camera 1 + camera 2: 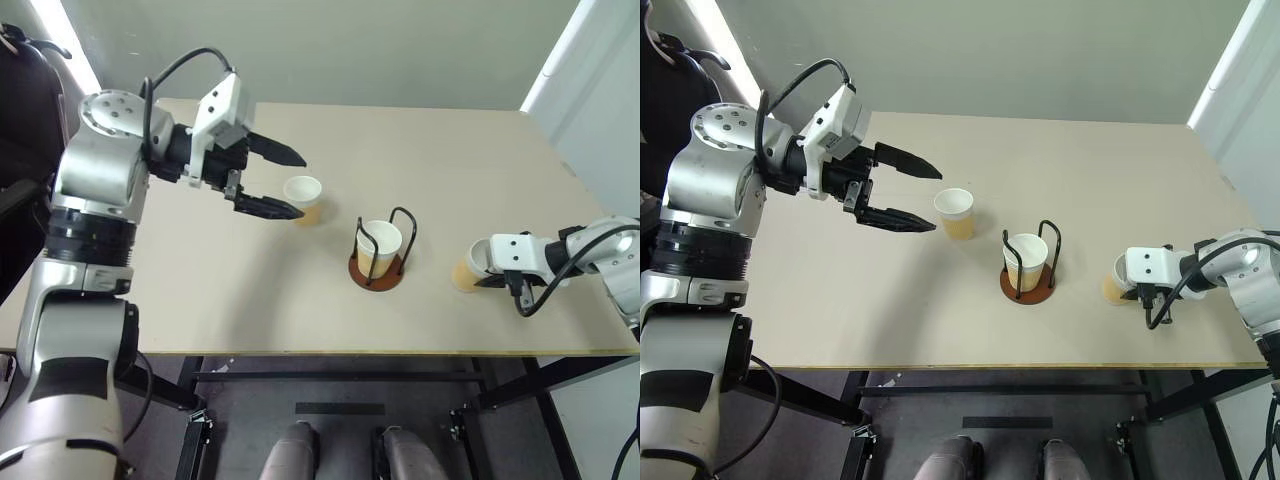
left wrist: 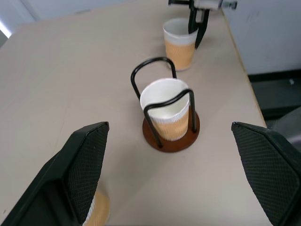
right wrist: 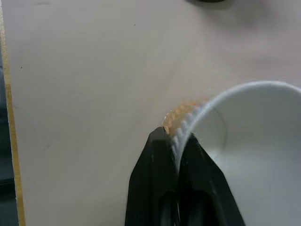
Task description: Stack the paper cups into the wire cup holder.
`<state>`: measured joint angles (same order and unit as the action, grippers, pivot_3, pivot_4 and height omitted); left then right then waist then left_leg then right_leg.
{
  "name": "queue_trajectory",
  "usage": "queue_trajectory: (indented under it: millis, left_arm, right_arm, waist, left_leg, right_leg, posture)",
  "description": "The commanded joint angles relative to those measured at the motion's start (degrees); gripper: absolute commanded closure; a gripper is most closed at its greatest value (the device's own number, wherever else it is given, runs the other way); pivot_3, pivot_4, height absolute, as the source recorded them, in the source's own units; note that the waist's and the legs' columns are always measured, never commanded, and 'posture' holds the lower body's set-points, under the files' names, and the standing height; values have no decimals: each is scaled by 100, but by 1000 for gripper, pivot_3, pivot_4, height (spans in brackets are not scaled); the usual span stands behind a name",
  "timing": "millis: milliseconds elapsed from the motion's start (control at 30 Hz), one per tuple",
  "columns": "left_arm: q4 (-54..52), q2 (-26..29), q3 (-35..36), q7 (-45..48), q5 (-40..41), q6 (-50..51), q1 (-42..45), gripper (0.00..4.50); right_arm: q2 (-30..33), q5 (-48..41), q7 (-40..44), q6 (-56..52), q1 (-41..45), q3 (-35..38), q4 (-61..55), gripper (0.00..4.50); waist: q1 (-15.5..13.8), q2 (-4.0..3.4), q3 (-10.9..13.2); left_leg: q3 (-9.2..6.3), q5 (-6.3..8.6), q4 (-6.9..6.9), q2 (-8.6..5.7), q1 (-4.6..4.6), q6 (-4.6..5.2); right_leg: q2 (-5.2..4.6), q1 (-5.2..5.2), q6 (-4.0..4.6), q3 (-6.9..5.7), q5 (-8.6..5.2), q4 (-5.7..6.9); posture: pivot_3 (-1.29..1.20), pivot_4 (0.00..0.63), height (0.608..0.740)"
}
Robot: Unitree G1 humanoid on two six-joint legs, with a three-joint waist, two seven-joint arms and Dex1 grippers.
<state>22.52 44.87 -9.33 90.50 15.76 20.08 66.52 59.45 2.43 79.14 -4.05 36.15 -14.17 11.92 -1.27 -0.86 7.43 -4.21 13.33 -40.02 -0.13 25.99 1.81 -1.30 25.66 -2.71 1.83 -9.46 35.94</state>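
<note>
Next, I let go of the paper cup in my right gripper inside the paper cup standing in the wire cup holder [image 1: 381,240].
One paper cup [image 1: 380,245] stands upright inside the wire cup holder [image 1: 376,276] at the table's middle. A second paper cup [image 1: 956,213] stands to its left. My left gripper [image 1: 935,199] hovers open just left of that cup and above the table, holding nothing. A third paper cup [image 1: 467,270] stands to the right of the holder. My right gripper [image 3: 176,139] is shut on this cup's rim, one finger inside and one outside the wall. The left wrist view looks along the table at the holder [image 2: 181,141] and the right-hand cup [image 2: 180,44] beyond it.
The beige table [image 1: 250,300] has its front edge close below the holder, and the right-hand cup sits near the table's right front corner. A grey wall runs behind the table. Black frame bars show under the front edge.
</note>
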Motion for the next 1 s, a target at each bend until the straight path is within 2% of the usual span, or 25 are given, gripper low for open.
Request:
queue_trajectory:
  millis: [33, 167, 300, 400, 533, 733, 1000]
  left_arm:
    - [5, 78, 31, 199, -25, -171, 73, 0]
    - [72, 92, -6, 199, -31, -254, 61, 0]
    - [142, 94, -60, 200, -52, -325, 73, 0]
    - [184, 99, -128, 200, -60, -377, 97, 0]
    - [202, 106, -194, 200, -46, -389, 124, 0]
    - [199, 128, -288, 200, -56, -380, 157, 0]
    - [200, 189, -339, 200, -14, -389, 147, 0]
  right_arm:
    - [114, -110, 90, -67, 142, 258, -108, 4478]
    - [176, -287, 82, -355, 475, 526, -278, 4478]
    - [88, -530, -10, -784, 1413, 804, -432, 4478]
    - [-16, -610, -31, -959, 2057, 834, -572, 4478]
    - [-299, -810, -37, -1301, 2491, 783, -897, 4478]
    - [-855, -1221, 6, -1987, 2596, 575, -1805, 4478]
    - [-1081, -1121, 97, -1878, 2554, 163, -1814, 4478]
  waist:
    - [2, 0, 0]
    - [10, -1, 1]
    - [50, -3, 2]
    - [53, -3, 1]
    - [50, -2, 1]
    - [52, -3, 1]
    - [54, -2, 1]
  left_leg:
    - [0, 0, 0, 0, 0, 0]
    - [0, 1, 2, 0, 0, -2]
    - [1, 0, 8, 0, 1, -4]
    - [-1, 0, 20, 0, 1, -5]
    - [-8, 1, 29, 0, 2, -8]
    - [-7, -8, 45, -1, 7, -24]
    - [-12, -12, 50, -2, 5, -28]
  right_leg:
    - [0, 1, 1, 0, 0, 0]
    - [0, 2, 8, 0, -4, 0]
    - [0, 10, 25, 3, -11, 2]
    - [1, 16, 35, 2, -17, 4]
    - [1, 16, 40, -4, -20, -1]
    - [2, 31, 38, -3, -19, 0]
    - [2, 32, 62, -4, -32, 1]
  posture:
    - [0, 150, 740]
    - [0, 150, 740]
    - [0, 150, 740]
    - [0, 150, 740]
    - [0, 150, 740]
    - [0, 150, 740]
    - [0, 150, 740]
